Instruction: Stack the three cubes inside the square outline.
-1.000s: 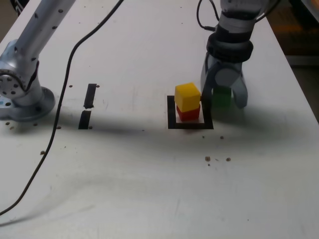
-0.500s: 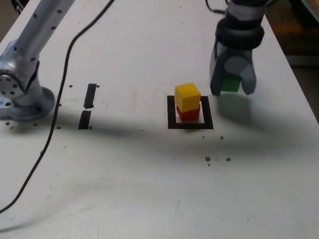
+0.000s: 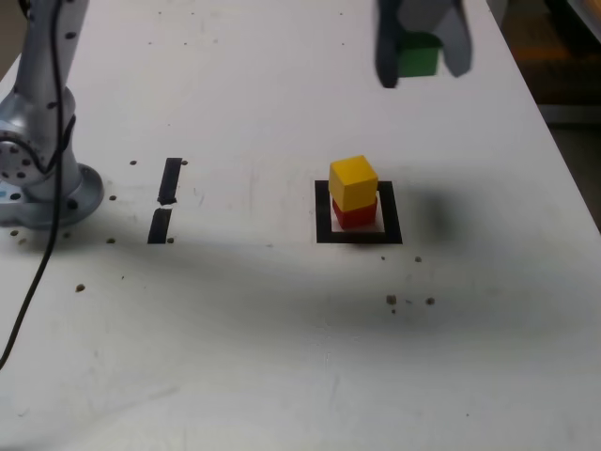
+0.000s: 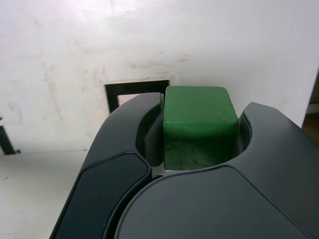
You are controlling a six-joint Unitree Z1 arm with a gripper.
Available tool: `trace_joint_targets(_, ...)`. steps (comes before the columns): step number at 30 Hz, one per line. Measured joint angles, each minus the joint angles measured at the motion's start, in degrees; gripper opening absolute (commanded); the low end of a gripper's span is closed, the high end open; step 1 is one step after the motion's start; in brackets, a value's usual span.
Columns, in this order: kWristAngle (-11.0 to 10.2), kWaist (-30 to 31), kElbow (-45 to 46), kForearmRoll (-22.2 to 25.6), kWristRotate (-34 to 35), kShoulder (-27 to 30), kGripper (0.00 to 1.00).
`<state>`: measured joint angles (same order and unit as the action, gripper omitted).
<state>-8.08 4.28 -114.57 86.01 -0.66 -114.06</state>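
The robot's gripper should release the green cube on top of the yellow cube (image 3: 359,169).
A yellow cube (image 3: 353,181) rests on a red cube (image 3: 354,215) inside the black square outline (image 3: 323,211) near the table's middle. High above the table, at the exterior view's top right, my gripper (image 3: 419,58) is shut on the green cube (image 3: 418,57). It hangs up and to the exterior view's right of the stack. The wrist view shows the green cube (image 4: 199,124) clamped between my dark fingers (image 4: 124,149), with a corner of the square outline (image 4: 135,87) beyond them.
Two short black tape strips (image 3: 165,199) lie on the white table at the exterior view's left. The arm's silver base (image 3: 38,178) stands at the far left with a black cable (image 3: 42,244) trailing forward. Small dark specks (image 3: 408,301) dot the surface.
My gripper closed on the green cube beside the stack and has lifted it well up off the table. The yellow and red cubes have not moved.
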Motion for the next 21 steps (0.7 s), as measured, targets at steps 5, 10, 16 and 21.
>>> trace_joint_targets(5,1.16,0.00,7.81,-0.53,4.15,4.63,0.15)
trace_joint_targets(10,3.16,0.44,13.73,-3.05,7.12,6.69,0.15)
trace_joint_targets(16,6.33,1.91,18.05,-7.11,10.30,7.59,0.15)
trace_joint_targets(21,8.60,3.24,19.11,-9.16,12.20,7.65,0.15)
